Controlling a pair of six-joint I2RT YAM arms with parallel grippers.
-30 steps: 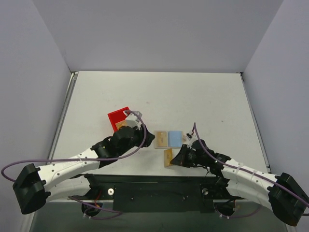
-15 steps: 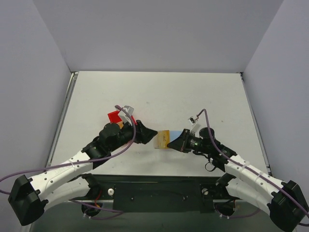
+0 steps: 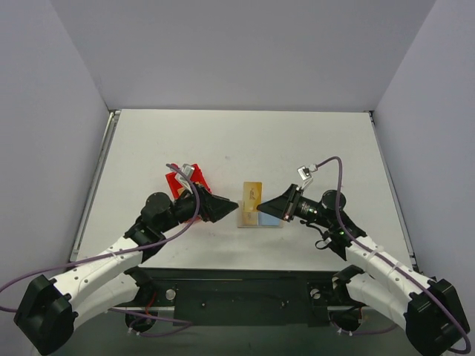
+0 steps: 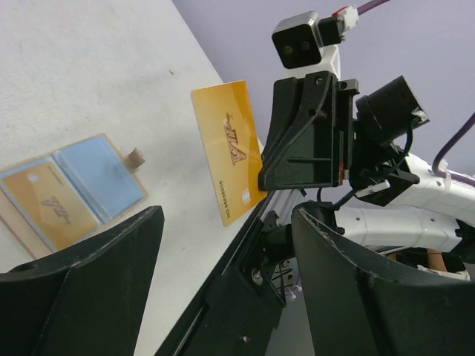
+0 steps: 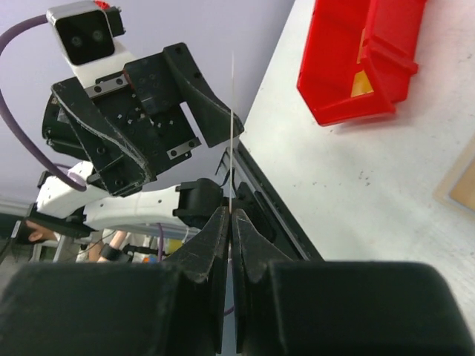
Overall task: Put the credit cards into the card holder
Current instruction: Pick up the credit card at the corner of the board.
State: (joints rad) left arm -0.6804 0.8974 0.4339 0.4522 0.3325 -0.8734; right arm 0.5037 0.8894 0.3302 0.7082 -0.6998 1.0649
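The credit card's lower corner is in my right gripper, so my left gripper should hold the credit card steady while my right gripper takes the middle of its side [image 4: 253, 139].
My right gripper [image 3: 261, 207] is shut on the lower edge of an orange-yellow credit card [image 3: 254, 192], holding it upright above the table. In the right wrist view the credit card [image 5: 232, 126] shows edge-on as a thin line between the shut jaws of the right gripper [image 5: 231, 215]. The card holder [image 4: 111, 176] lies open on the table just below, blue lining up, with another credit card [image 4: 48, 204] in its left pocket. My left gripper [image 3: 231, 206] faces the held credit card [image 4: 226, 159] from the left, open and empty.
A red plastic bin [image 3: 194, 176] stands behind my left wrist, partly hidden by it. In the right wrist view the red plastic bin [image 5: 349, 67] has something orange [image 5: 360, 83] inside. The table's near edge and black base rail [image 3: 245, 285] run well in front of both grippers.
My right gripper has lifted the card from the table near the front edge and raised it upright over the card holder. My left gripper has opened and swung to face it.
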